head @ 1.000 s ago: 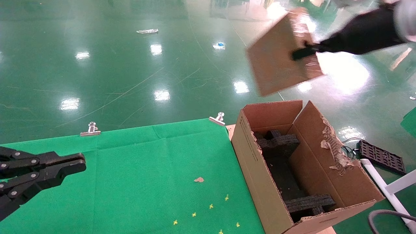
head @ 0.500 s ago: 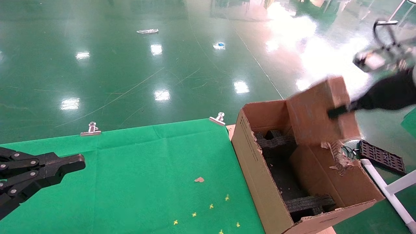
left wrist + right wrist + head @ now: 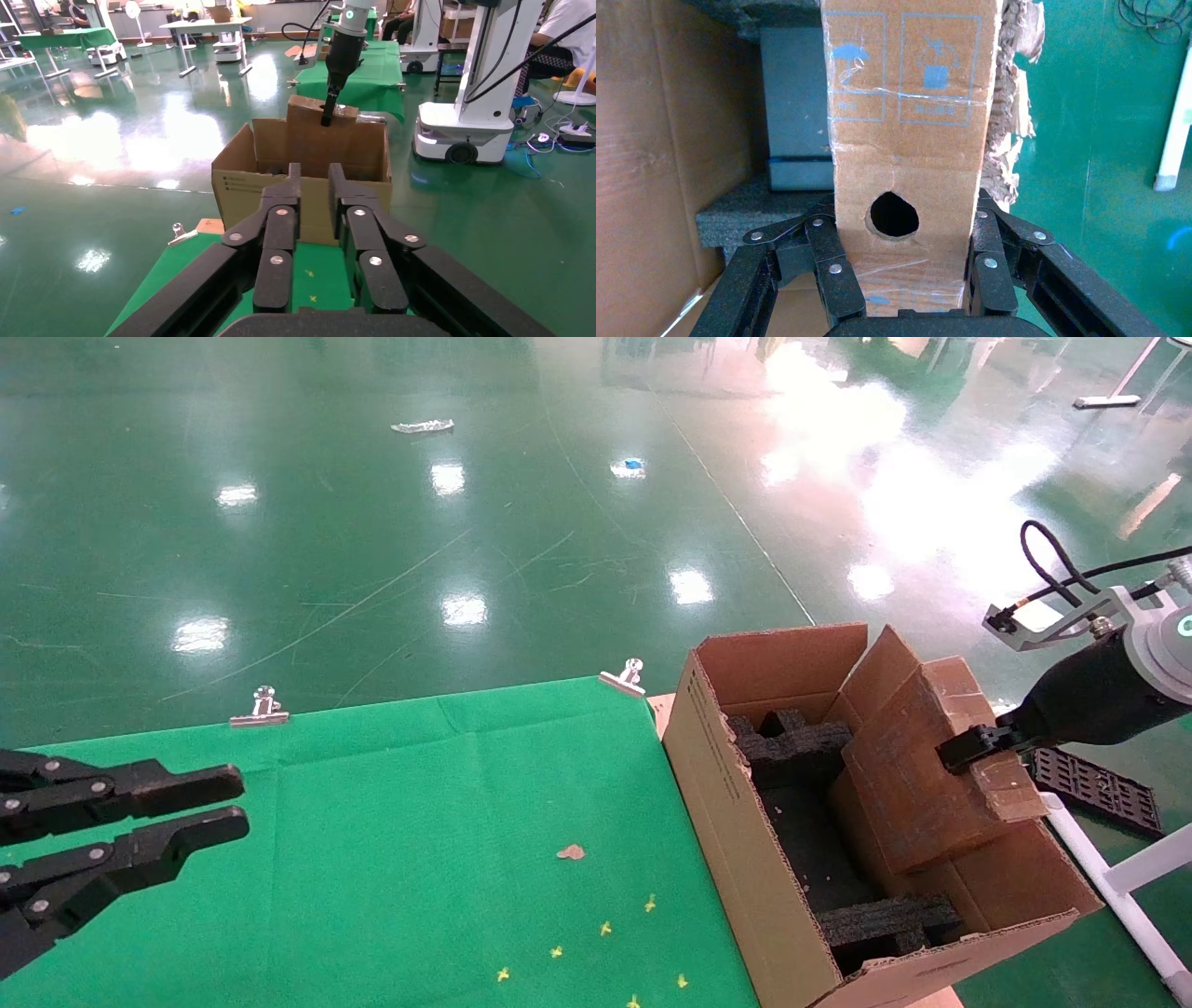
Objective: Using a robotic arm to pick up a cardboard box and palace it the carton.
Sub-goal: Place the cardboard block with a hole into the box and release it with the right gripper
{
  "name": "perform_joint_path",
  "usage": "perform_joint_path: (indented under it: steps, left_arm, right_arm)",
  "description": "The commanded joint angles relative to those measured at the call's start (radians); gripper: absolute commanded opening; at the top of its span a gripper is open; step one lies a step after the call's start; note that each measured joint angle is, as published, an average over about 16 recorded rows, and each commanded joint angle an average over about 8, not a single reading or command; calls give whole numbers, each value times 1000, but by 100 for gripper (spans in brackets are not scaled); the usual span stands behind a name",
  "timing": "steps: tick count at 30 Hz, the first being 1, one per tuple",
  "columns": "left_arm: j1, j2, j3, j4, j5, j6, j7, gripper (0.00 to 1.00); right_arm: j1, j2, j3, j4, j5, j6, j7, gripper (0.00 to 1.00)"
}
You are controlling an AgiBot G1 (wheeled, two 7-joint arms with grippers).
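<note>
Next, my right gripper releases the slim cardboard box between the black foam blocks, along the carton's torn side (image 3: 863,829).
My right gripper (image 3: 968,747), on the white arm (image 3: 1164,645) with a grey camera block and black cable, is shut on the slim brown cardboard box (image 3: 917,775). The box is tilted, its lower part inside the large corrugated carton (image 3: 736,822) against the torn right wall, its upper part above the rim. In the right wrist view the fingers (image 3: 835,260) clamp both sides of the box (image 3: 905,140) beside its round hole (image 3: 894,214). Black foam blocks (image 3: 801,747) lie in the carton. My left gripper (image 3: 240,801) is open and empty over the green cloth, left of the carton.
The green cloth table (image 3: 419,784) has metal clips (image 3: 259,708) at its far edge, a cardboard scrap (image 3: 570,851) and yellow marks. A black tray (image 3: 1094,789) and white frame (image 3: 1099,868) lie on the floor to the carton's right. The left wrist view shows the carton (image 3: 309,189) ahead.
My right gripper has swung the cardboard box down from high above the floor into the carton. My left gripper's fingers have opened a little.
</note>
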Motion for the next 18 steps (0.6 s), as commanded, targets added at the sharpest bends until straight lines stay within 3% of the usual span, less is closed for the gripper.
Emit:
perform_joint_path:
  steps: [1, 8, 18]
  left_arm:
    - [0, 0, 0, 0, 0, 0, 0, 100]
    - [0, 0, 1, 0, 0, 0, 0, 100]
    - [0, 0, 1, 0, -1, 0, 1, 100]
  right_arm:
    - [-10, -13, -4, -27, -3, -1, -6, 0]
    - [-80, -66, -8, -112, 5, 34, -8, 0]
    - [-253, -140, 18, -229, 68, 142, -33, 0]
